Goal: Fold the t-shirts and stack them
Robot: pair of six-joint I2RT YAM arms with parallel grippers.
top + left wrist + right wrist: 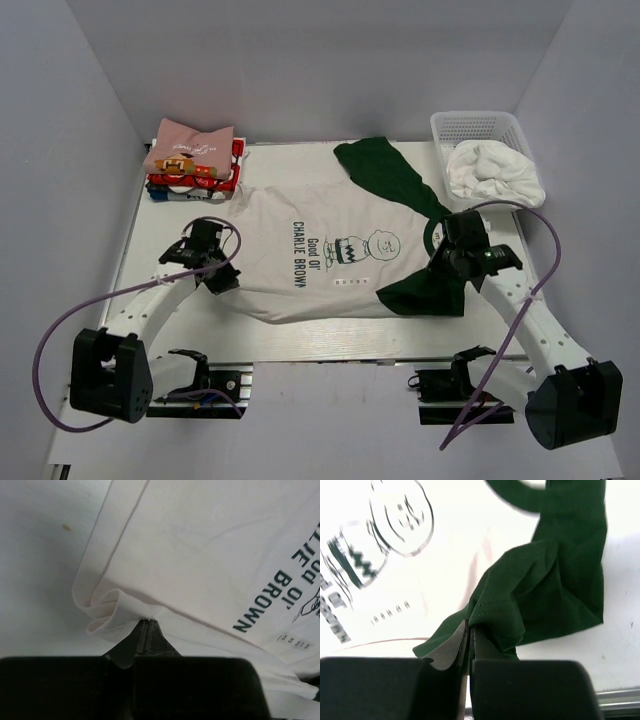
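Observation:
The corner of the t-shirt's bottom hem is bunched at my left gripper's fingers, so I need to open them, take the corner's end point(95, 626), and pull the t-shirt straight before I fold it.
An off-white t-shirt point(300, 255) with dark green sleeves and dark green "Good Ol' Charlie Brown" print lies spread on the table, neck to the right. My left gripper point(215, 268) is shut on its bottom hem corner point(117, 611), which bunches at the fingertips. My right gripper point(447, 268) is shut on the near green sleeve point(530, 590), pinching its stitched edge. The far green sleeve point(385, 170) lies flat towards the back. A stack of small folded shirts point(192, 160), pink on top with red and white below, sits at the back left.
A white plastic basket point(482, 128) at the back right holds a crumpled white garment point(495, 172). Grey walls close in the table on three sides. The table's near edge point(330, 345) runs just beyond the arm bases.

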